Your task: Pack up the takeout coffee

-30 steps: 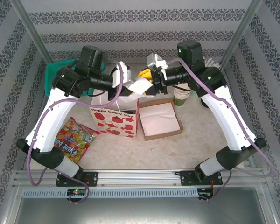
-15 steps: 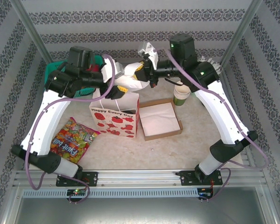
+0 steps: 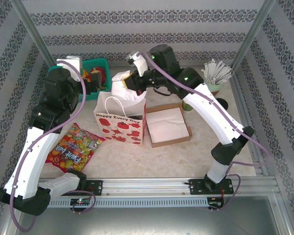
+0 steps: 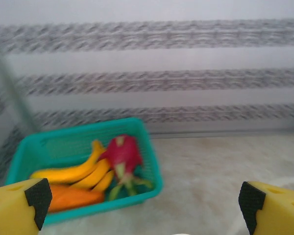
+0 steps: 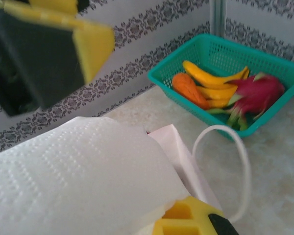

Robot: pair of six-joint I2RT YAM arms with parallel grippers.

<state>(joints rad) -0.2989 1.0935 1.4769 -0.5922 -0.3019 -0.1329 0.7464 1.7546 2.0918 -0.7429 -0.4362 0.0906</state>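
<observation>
My right gripper has the white napkin to place. It will let go of it down inside the white gift bag (image 3: 120, 114), close to its front cord handle.
A green paper cup (image 3: 187, 105) stands behind my right forearm and is mostly hidden, so I cannot tell whether it carries a lid. A dark round thing (image 3: 220, 104) lies on the table to its right. The white gift bag with red flowers (image 3: 120, 125) stands open at mid-table. My right gripper (image 3: 126, 83) hovers over the bag's mouth, shut on a white paper napkin (image 5: 78, 181) that bulges between its fingers. The bag's rim (image 5: 179, 147) and cord handle (image 5: 241, 152) lie just below. My left gripper (image 4: 144, 196) is open and empty, drawn back near the teal basket (image 4: 154, 166).
The teal basket (image 3: 105, 63) at the back left holds bananas, a carrot and a dragon fruit (image 5: 257, 93). An open cardboard box (image 3: 172, 142) lined with white paper sits right of the bag. A candy bag (image 3: 73, 144) lies front left. A pale green cup of white sticks (image 3: 214, 81) stands back right.
My right gripper has carried the napkin leftward over the bag's mouth. My left arm has pulled away from the bag, back to the left beside the basket.
</observation>
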